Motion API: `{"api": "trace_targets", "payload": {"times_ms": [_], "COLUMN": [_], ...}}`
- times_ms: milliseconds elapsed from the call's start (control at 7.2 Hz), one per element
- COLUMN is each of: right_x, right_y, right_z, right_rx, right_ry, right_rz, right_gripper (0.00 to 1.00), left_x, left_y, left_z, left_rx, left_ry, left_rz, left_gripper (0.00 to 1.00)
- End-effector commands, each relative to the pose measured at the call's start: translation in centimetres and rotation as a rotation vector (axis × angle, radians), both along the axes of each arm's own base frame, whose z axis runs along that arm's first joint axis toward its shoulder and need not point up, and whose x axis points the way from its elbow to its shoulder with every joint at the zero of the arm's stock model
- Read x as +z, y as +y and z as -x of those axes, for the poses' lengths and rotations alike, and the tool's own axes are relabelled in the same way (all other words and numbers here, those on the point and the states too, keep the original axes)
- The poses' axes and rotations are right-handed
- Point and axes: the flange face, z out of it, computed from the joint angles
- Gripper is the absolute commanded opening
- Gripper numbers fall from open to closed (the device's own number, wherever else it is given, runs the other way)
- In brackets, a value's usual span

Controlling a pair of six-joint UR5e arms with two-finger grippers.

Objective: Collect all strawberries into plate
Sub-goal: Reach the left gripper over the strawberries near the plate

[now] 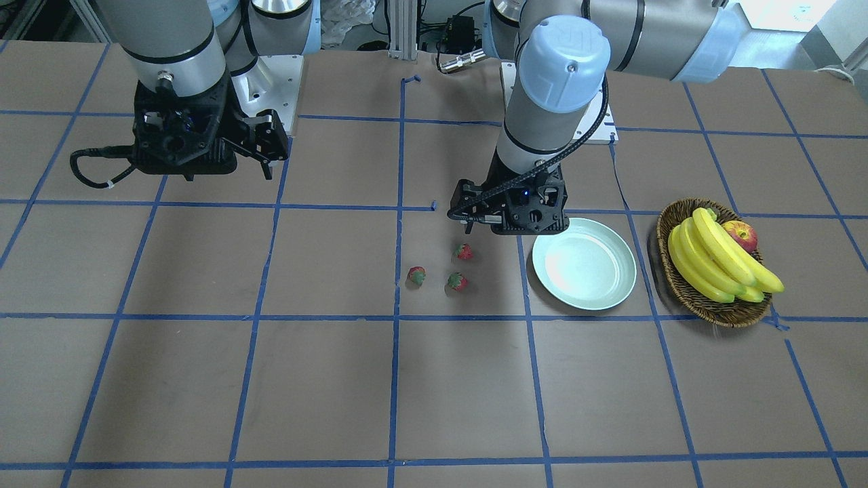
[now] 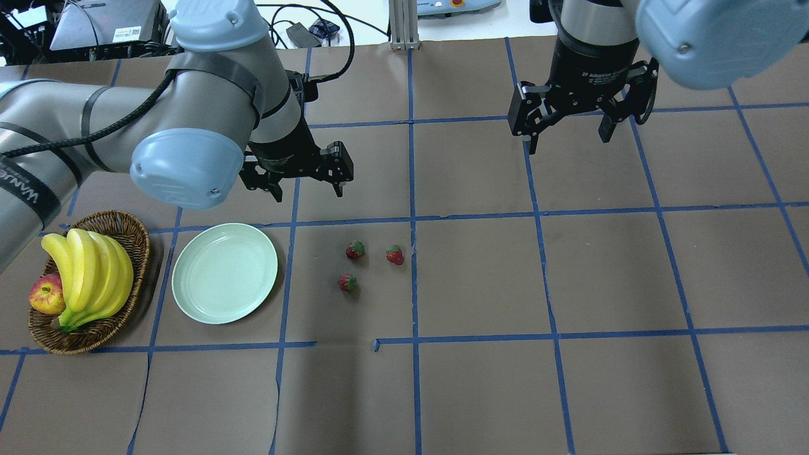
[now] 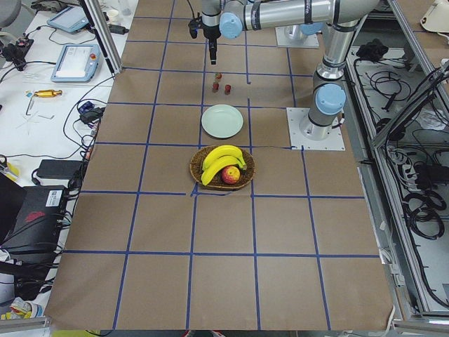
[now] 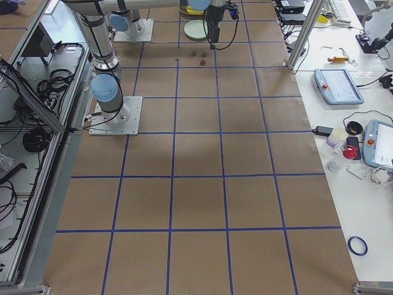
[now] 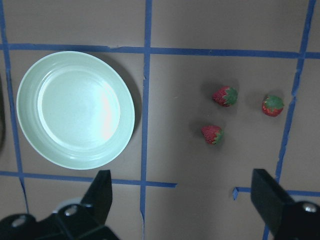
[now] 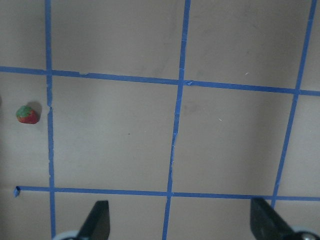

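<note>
Next, the left gripper closes around the body of the strawberry (image 1: 457, 281) (image 5: 225, 96) farthest from the arms, the one nearest the blue tape line in front.
Three strawberries (image 2: 355, 249) (image 2: 395, 254) (image 2: 347, 282) lie on the brown table, apart from each other, to the right of the mint-green plate (image 2: 224, 272) in the overhead view. The plate is empty. In the left wrist view the plate (image 5: 75, 109) is at left and the berries (image 5: 225, 96) (image 5: 273, 105) (image 5: 212, 134) at right. My left gripper (image 2: 297, 183) is open and empty, raised beyond the plate and berries. My right gripper (image 2: 565, 129) is open and empty, far to the right. One berry (image 6: 27, 114) shows in the right wrist view.
A brown wicker basket (image 2: 117, 230) with bananas (image 2: 88, 272) and a red-yellow apple (image 2: 45, 296) stands left of the plate. Blue tape lines grid the table.
</note>
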Motion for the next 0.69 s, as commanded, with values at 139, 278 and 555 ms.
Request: {"api": "trace_targets", "payload": {"times_ms": [139, 278, 555], "right_x": [0.0, -0.3, -1.2], "right_y": [0.6, 0.6, 0.7], "right_z": [1.0, 1.0, 1.0], "right_rx": [0.015, 0.015, 0.018], "right_ry": [-0.033, -0.034, -0.03], "right_rz": [-0.027, -0.033, -0.052], "right_gripper": [1.0, 1.0, 1.0], "left_x": [-4.4, -6.9, -11.2], "left_y": [-2.6, -3.2, -3.1], "left_z": [0.5, 0.6, 1.5], "left_rx": [-0.037, -0.048, -0.061], "left_ry": [0.0, -0.002, 0.003], "left_rz": [-0.009, -0.028, -0.043], "left_gripper": [1.0, 1.0, 1.0]}}
